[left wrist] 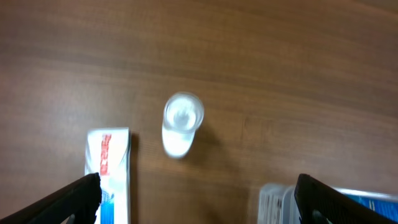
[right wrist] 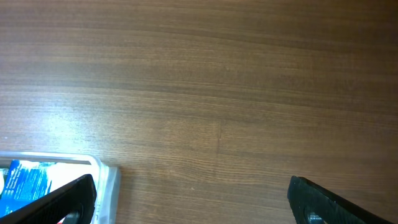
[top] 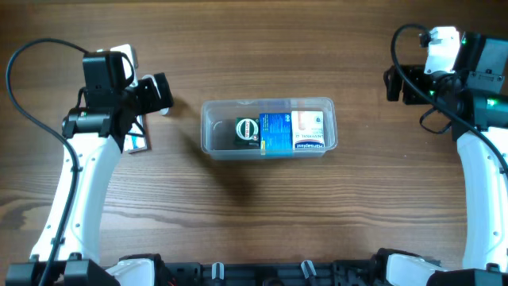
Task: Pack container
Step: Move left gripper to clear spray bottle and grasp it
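Observation:
My left gripper moves to the small white bottle next and closes on the bottle's body (top: 163, 110) (left wrist: 178, 135) under its clear cap.
The clear plastic container (top: 213, 135) lies at the table's centre. It holds a dark box with a round white logo (top: 247, 131), a blue box (top: 275, 132) and a white box (top: 309, 129). My left gripper (top: 159, 93) is left of the container, open and empty. In the left wrist view its fingers (left wrist: 198, 186) are spread wide, with a small white bottle (left wrist: 181, 124) standing ahead of them. My right gripper (top: 394, 83) is at the far right, open and empty. In the right wrist view (right wrist: 191, 186) the container's corner (right wrist: 106, 180) shows beside its left finger.
A white box with red and blue print (left wrist: 109, 168) lies by the left finger and shows under the left arm from overhead (top: 136, 143). The end of the clear plastic container lies by the other finger. A white item (top: 123, 54) shows behind the left arm.

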`<action>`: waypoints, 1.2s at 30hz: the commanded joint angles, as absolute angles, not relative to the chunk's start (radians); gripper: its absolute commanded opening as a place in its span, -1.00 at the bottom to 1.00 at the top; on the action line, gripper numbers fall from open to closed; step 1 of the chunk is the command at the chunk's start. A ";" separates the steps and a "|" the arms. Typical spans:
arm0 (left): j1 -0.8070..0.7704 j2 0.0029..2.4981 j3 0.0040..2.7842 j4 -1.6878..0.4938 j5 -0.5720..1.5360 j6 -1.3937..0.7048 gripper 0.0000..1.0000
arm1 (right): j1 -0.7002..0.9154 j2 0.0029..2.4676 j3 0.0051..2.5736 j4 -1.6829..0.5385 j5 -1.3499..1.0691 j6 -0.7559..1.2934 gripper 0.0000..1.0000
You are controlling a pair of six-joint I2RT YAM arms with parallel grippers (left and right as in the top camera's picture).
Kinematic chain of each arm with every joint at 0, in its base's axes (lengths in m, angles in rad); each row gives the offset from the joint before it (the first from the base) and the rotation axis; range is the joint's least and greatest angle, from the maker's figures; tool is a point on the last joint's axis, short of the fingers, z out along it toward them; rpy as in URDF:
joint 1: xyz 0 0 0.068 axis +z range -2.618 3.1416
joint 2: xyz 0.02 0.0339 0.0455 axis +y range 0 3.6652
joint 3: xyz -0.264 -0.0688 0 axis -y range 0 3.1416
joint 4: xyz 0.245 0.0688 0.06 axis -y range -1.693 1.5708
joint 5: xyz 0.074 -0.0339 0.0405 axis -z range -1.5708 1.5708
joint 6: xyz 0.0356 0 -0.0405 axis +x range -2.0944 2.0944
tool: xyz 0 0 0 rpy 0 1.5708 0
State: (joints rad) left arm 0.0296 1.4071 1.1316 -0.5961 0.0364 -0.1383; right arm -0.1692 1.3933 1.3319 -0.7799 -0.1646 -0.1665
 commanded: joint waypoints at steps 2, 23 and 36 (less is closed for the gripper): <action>0.028 1.481 1.130 -0.513 0.078 -0.050 0.99 | -0.170 1.399 1.333 -0.778 -0.181 -0.177 1.00; 0.029 1.738 1.130 -0.394 0.052 0.052 0.50 | -0.170 1.399 1.333 -0.778 -0.181 -0.177 1.00; 0.031 1.762 1.130 -0.380 0.051 0.052 0.16 | -0.170 1.399 1.333 -0.778 -0.181 -0.177 1.00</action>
